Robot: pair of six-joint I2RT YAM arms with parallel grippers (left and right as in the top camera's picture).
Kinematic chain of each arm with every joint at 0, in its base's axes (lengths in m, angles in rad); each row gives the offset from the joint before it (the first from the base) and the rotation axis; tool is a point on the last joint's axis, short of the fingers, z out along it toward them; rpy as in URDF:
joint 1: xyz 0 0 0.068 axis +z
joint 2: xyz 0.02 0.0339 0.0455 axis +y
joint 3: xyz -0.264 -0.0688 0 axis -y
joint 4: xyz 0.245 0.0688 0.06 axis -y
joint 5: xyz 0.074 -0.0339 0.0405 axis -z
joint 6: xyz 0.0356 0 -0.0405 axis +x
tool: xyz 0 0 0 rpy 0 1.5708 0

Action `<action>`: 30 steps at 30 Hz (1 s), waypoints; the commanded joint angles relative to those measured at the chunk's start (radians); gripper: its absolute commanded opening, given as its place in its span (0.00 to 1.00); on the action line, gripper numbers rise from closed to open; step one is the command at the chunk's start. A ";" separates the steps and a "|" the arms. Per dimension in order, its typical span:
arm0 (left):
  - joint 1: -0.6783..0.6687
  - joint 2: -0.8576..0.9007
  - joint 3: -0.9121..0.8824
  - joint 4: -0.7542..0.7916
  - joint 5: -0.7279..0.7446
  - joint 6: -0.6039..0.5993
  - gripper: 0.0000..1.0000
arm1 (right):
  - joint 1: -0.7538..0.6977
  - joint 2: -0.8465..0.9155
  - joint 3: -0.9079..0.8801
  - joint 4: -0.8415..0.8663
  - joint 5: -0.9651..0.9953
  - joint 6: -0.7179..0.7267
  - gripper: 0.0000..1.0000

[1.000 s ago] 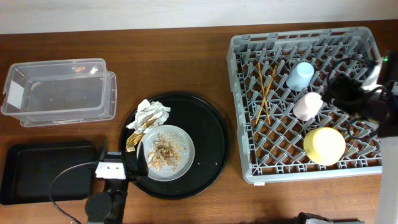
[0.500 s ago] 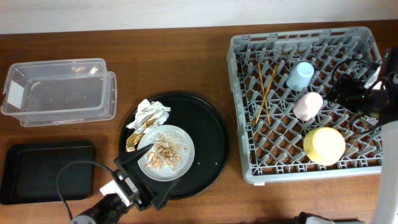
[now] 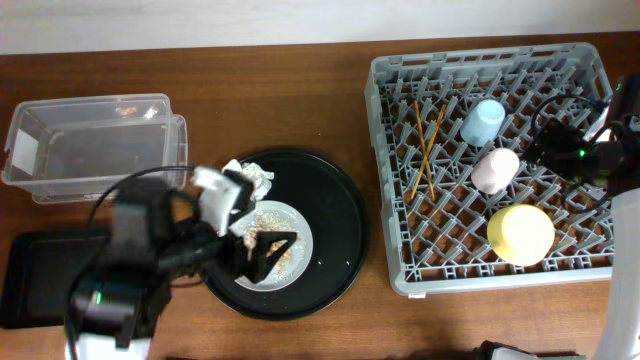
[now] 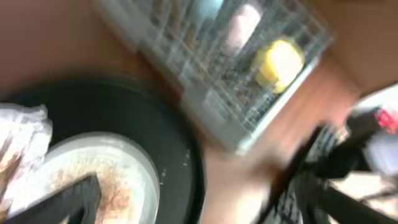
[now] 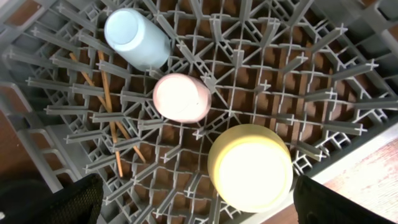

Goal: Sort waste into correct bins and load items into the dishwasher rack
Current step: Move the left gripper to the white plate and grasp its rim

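Observation:
Next, I will use my left gripper to grab the pale plate with the food scraps by the plate's rim (image 3: 311, 243) (image 4: 144, 157) facing the dishwasher rack.
The grey dishwasher rack (image 3: 400, 260) holds two chopsticks (image 3: 427, 140), the light blue cup (image 3: 483, 122), the pink cup (image 3: 495, 170) and the upturned yellow-green bowl (image 3: 521, 234). My right gripper (image 3: 562, 145) hovers open and empty over the rack's right side, with the bowl (image 5: 250, 168) just below it in the right wrist view. The pale plate (image 3: 298, 232) with beige food scraps (image 3: 268, 218) sits on the round black tray (image 3: 335, 215), next to a crumpled wrapper (image 3: 250, 178). My left gripper (image 3: 262, 250) is open high above the plate (image 4: 134, 168). The left wrist view is blurred.
The clear plastic tub (image 3: 95, 145) stands at the far left. The shallow black tray (image 3: 35, 280) lies in front of it, partly covered by my left arm. Bare wood lies between the round tray and the rack.
My left arm has swung up from the table's front edge and turned, so that its gripper now sits over the plate. The right arm has hardly moved.

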 commanded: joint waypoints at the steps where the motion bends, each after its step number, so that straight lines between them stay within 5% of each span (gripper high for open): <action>1: -0.177 0.153 0.209 -0.169 -0.455 -0.042 0.99 | -0.003 0.003 -0.008 0.000 0.016 -0.010 0.98; 5: -0.293 0.235 0.225 -0.162 -0.212 -0.044 0.99 | -0.003 0.003 -0.008 0.000 0.016 -0.010 0.98; 10: -0.382 0.393 0.225 -0.145 -0.182 -0.116 0.96 | -0.003 0.003 -0.008 0.000 0.016 -0.010 0.98; 12: -0.404 0.451 0.225 -0.149 -0.245 -0.234 0.41 | -0.003 0.003 -0.008 0.000 0.016 -0.010 0.98; 13: -0.423 0.495 0.225 -0.158 -0.311 -0.323 0.38 | -0.003 0.003 -0.008 0.000 0.016 -0.010 0.98; 18: -0.483 0.638 0.224 -0.229 -0.603 -0.539 0.40 | -0.003 0.003 -0.008 0.000 0.016 -0.010 0.98; 30: -0.545 0.929 0.224 -0.108 -0.657 -0.624 0.40 | -0.003 0.003 -0.008 0.000 0.016 -0.010 0.98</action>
